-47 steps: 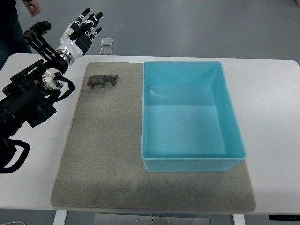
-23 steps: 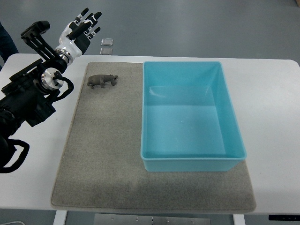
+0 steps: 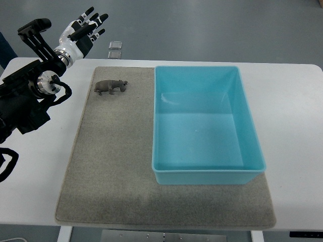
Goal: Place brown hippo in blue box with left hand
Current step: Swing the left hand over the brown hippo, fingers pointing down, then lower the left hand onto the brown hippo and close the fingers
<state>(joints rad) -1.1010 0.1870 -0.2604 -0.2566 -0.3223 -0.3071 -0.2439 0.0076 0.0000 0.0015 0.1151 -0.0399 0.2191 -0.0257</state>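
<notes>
My left gripper is to go to the brown hippo next. It should close around the hippo's body (image 3: pixel 108 85), just behind the hippo's head.
The brown hippo (image 3: pixel 110 86) stands on the grey mat (image 3: pixel 111 161) near its far left corner, head pointing right. The blue box (image 3: pixel 202 126) sits on the right part of the mat and holds nothing. My left hand (image 3: pixel 83 29) is raised beyond the table's far left edge, up and to the left of the hippo, fingers spread and holding nothing. The right arm is out of view.
The white table (image 3: pixel 292 111) carries the mat. Two small square plates (image 3: pixel 115 49) lie on the floor beyond the table's far edge, right of my hand. A dark sleeve shows at the left edge (image 3: pixel 4 45).
My left arm has drawn back to the left and slightly up, away from the hippo. The person at the top left has moved mostly out of view. Hippo and box are unmoved.
</notes>
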